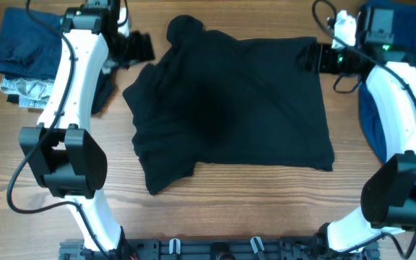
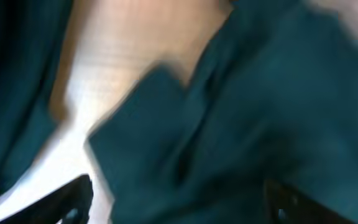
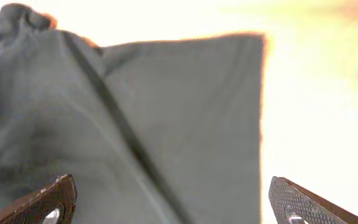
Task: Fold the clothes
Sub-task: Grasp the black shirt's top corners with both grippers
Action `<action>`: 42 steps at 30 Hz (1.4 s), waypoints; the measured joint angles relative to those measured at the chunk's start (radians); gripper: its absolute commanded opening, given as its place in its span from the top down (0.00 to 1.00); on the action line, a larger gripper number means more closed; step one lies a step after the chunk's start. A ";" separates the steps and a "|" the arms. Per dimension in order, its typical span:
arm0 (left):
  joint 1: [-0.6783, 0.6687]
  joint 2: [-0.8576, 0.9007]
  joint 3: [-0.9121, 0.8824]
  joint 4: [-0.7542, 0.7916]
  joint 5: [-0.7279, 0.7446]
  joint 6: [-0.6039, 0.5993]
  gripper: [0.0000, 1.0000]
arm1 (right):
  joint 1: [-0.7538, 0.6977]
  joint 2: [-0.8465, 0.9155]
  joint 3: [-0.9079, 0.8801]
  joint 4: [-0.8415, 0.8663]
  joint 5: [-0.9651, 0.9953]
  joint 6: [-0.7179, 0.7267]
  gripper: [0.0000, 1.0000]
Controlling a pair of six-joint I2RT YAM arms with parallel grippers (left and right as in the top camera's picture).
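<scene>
Next, my right gripper closes on the far corner (image 1: 311, 40) (image 3: 246, 50) of the black T-shirt, taking the corner that is on the side toward the blue garment.
A black T-shirt (image 1: 230, 101) lies spread across the middle of the wooden table (image 1: 222, 209), rumpled along its left side, with a bunched part at the back left. My left gripper (image 1: 141, 49) is open at the shirt's back left corner; its blurred wrist view shows dark cloth (image 2: 241, 124) between the open fingers (image 2: 179, 202). My right gripper (image 1: 305, 56) is open at the shirt's back right corner; its wrist view shows the shirt's corner (image 3: 166, 124) between the open fingers (image 3: 173, 202).
A pile of folded clothes (image 1: 24, 54), dark blue on top with grey beneath, sits at the back left. A blue garment (image 1: 381, 101) lies at the right edge behind the right arm. A black rail (image 1: 215, 249) runs along the front.
</scene>
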 measured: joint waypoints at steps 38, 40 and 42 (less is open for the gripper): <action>-0.087 0.454 -0.001 0.816 -0.060 -0.018 0.34 | -0.025 0.287 0.119 0.334 0.095 -0.033 0.03; -0.079 0.454 -0.001 0.818 -0.064 -0.020 0.35 | -0.026 0.290 0.119 0.341 0.095 -0.032 0.03; -0.076 0.455 -0.001 0.818 -0.064 -0.020 0.36 | -0.026 0.301 0.119 0.347 0.095 -0.028 0.04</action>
